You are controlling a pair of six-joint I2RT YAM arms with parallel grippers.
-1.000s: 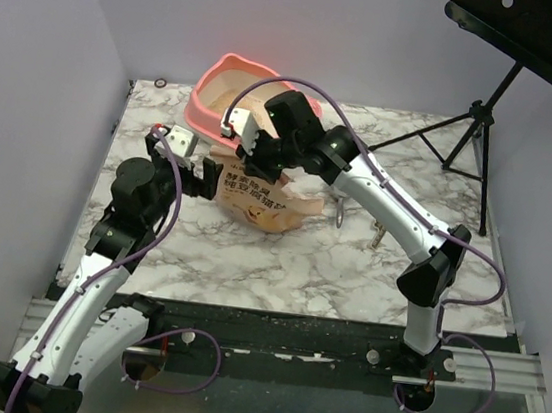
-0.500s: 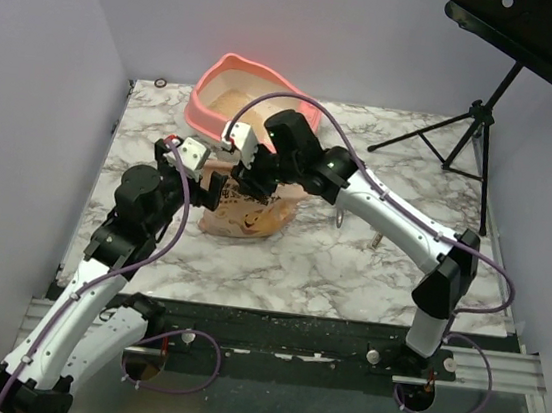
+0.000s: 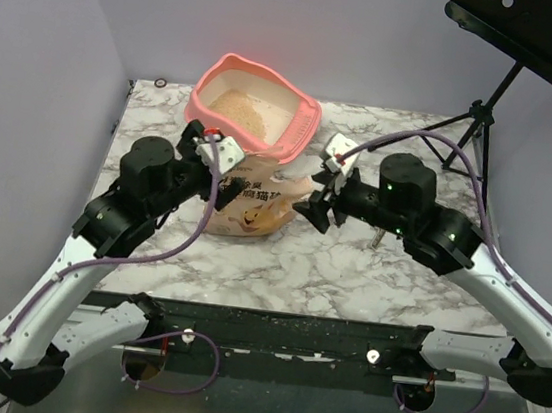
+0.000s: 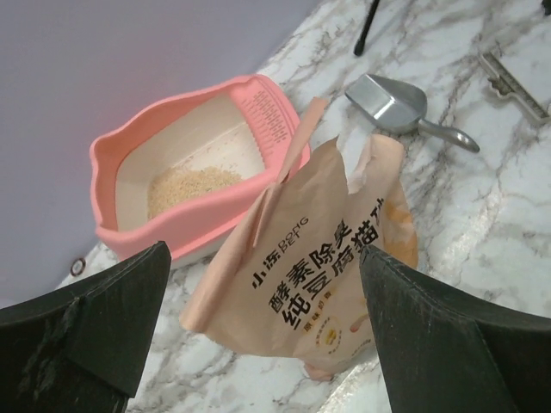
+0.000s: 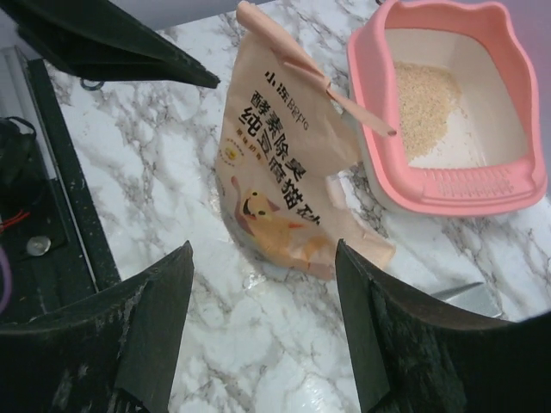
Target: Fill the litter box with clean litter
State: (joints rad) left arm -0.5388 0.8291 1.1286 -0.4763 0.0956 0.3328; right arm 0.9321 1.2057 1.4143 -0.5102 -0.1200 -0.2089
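The robot's right gripper should next close, then move its shut fingertips to the litter bag's torn opening [image 3: 301, 189] [image 5: 375, 239].
The salmon-pink litter box [image 3: 301, 129] stands at the back of the marble table, also seen in the left wrist view [image 4: 146, 237] and the right wrist view [image 5: 448, 185]. A patch of beige clean litter [image 3: 249, 111] [image 4: 194, 183] [image 5: 422, 107] covers part of its floor. A tan paper litter bag [image 3: 251, 204] [image 4: 318, 258] [image 5: 275, 172] with a torn-open top rests on the table just in front of the box. My left gripper [image 3: 217, 154] [image 4: 265, 258] hangs open left of the bag, not touching it. My right gripper [image 3: 314, 209] [image 5: 263, 249] is open to the right of the bag, holding nothing.
A metal scoop [image 4: 392, 101] [image 5: 465, 295] lies on the table right of the bag, near the box's corner. A black music stand on a tripod [image 3: 467, 124] occupies the back right. Grey walls close off the left and the back.
My right gripper opened, let go of the bag and drew back to the right. The bag settled on the table before the box. My left gripper rose and shifted slightly right, still open.
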